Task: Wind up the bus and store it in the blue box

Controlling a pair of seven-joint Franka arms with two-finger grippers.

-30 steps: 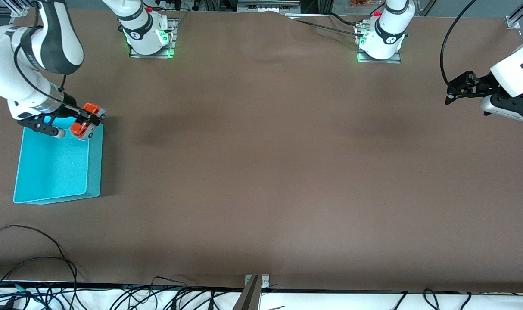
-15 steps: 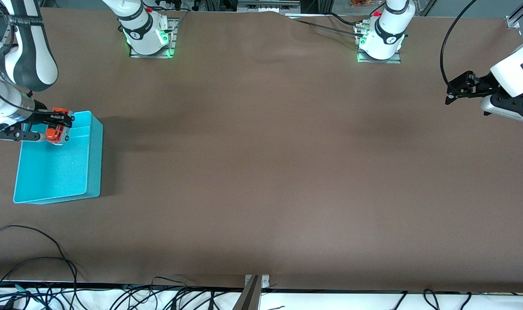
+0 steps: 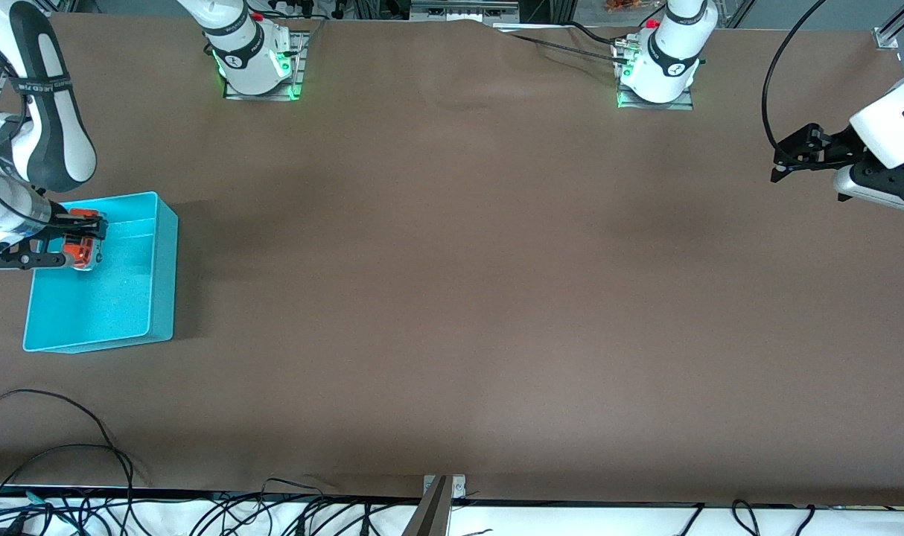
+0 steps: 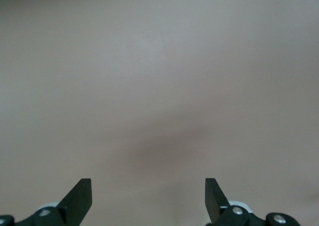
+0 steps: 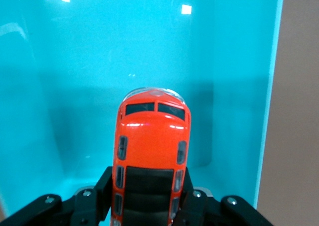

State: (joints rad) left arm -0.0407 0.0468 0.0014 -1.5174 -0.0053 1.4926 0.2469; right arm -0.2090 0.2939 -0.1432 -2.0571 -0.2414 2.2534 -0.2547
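Next, I set the bus down with my right gripper on the blue box's bottom, toward the end [image 3: 108, 263] [image 5: 159, 131] nearest the robot bases.
My right gripper [image 3: 83, 237] is shut on the bus [image 3: 78, 248], a small orange toy with a dark roof panel. It holds the bus over the inside of the blue box [image 3: 135, 298], at the box's end nearest the robot bases. In the right wrist view the bus [image 5: 152, 151] sits between the fingers [image 5: 103, 186] with the box's turquoise floor [image 5: 99, 61] under it. My left gripper [image 3: 783, 158] is open and empty, held over bare table at the left arm's end; its view shows only the brown cloth between the fingertips [image 4: 79, 196].
The brown cloth [image 3: 452, 298] covers the table. Loose cables [image 3: 65, 447] lie along the edge nearest the front camera. A metal bracket [image 3: 443, 487] sits at the middle of that edge. The two arm bases [image 3: 258, 59] stand at the top.
My right gripper has carried the bus from the box's corner rim in over the box and lower into it. The left arm has not moved.
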